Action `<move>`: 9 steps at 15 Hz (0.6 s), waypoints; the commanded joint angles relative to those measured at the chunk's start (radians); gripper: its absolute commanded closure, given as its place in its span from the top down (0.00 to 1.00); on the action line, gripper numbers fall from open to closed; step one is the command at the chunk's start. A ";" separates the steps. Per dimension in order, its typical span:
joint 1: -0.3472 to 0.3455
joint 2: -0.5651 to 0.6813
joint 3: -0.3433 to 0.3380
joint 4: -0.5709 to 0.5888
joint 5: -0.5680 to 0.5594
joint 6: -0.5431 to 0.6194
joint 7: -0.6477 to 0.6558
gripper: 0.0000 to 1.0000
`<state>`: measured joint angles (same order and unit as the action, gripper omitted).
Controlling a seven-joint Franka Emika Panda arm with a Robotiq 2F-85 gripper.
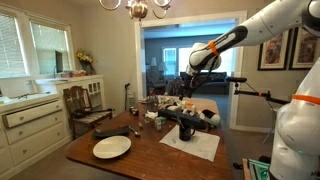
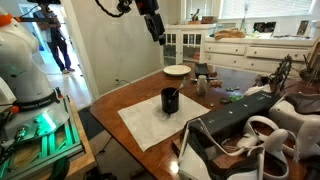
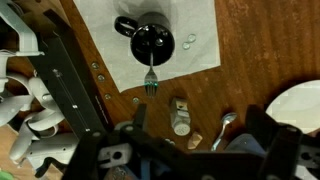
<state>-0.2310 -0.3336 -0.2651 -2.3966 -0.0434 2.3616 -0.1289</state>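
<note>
Next, my gripper should go to the fork's head [image 1: 183, 122] [image 3: 150, 82], where the silver fork leans out of the black mug, and close there.
My gripper [image 1: 197, 68] [image 2: 155, 25] hangs high above the wooden table, open and empty. In the wrist view its dark fingers [image 3: 200, 125] frame the bottom of the picture, wide apart. Below it a black mug [image 1: 186, 128] [image 2: 170, 100] [image 3: 152, 40] stands on a white cloth [image 1: 200, 147] [image 2: 145, 128] [image 3: 195, 25]. A silver fork [image 3: 151, 80] leans out of the mug. A small shaker [image 3: 180, 118] and a spoon [image 3: 225, 128] lie on the bare wood directly under the gripper.
A white plate [image 1: 112, 148] [image 2: 177, 70] [image 3: 295, 105] sits near a table corner. Black and white clutter [image 2: 240, 125] [image 3: 40, 110] covers one end of the table. Chairs [image 1: 85, 105] and a white cabinet [image 1: 30, 115] stand beside it.
</note>
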 commanded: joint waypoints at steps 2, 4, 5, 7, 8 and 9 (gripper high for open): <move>-0.041 0.157 -0.001 0.064 -0.051 0.033 0.073 1.00; -0.055 0.208 -0.009 0.088 -0.056 0.030 0.092 1.00; -0.062 0.228 -0.011 0.099 -0.062 0.021 0.108 1.00; -0.072 0.274 -0.013 0.116 -0.084 0.025 0.139 1.00; -0.073 0.298 -0.015 0.124 -0.089 0.032 0.149 1.00; -0.074 0.319 -0.016 0.133 -0.099 0.035 0.168 1.00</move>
<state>-0.2993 -0.0876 -0.2806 -2.3035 -0.0986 2.3877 -0.0269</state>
